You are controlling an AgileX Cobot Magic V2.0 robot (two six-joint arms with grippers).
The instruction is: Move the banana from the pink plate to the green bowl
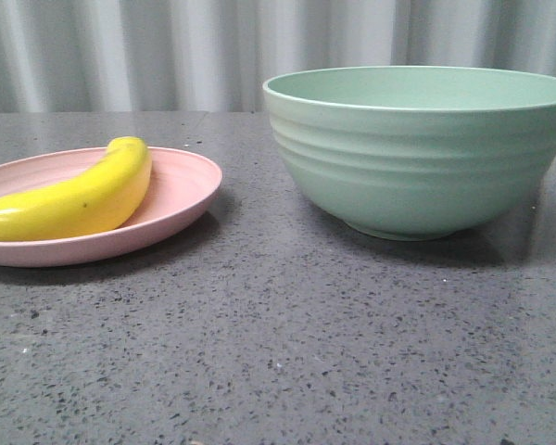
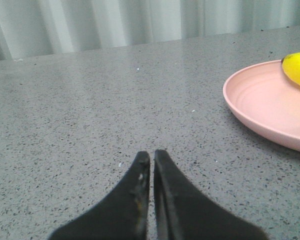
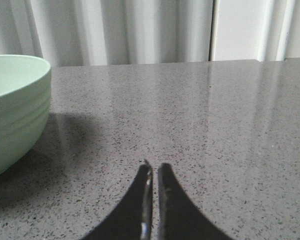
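Note:
The yellow banana in the pink plate is next for my left gripper, which should go to it and close on the banana's curved middle [image 1: 94, 198].
The yellow banana [image 1: 79, 197] lies in the pink plate [image 1: 181, 185] at the left of the front view. The green bowl [image 1: 417, 153] stands to the right of the plate, empty as far as I can see. Neither gripper shows in the front view. In the left wrist view my left gripper [image 2: 152, 154] is shut and empty above bare table, with the plate [image 2: 260, 107] and the banana's end [image 2: 297, 67] some way off. In the right wrist view my right gripper [image 3: 154, 167] is shut and empty, with the bowl [image 3: 15, 107] off to one side.
The grey speckled table [image 1: 278, 352] carries the plate and the bowl. A pale curtain [image 1: 167, 46] hangs behind the table's far edge.

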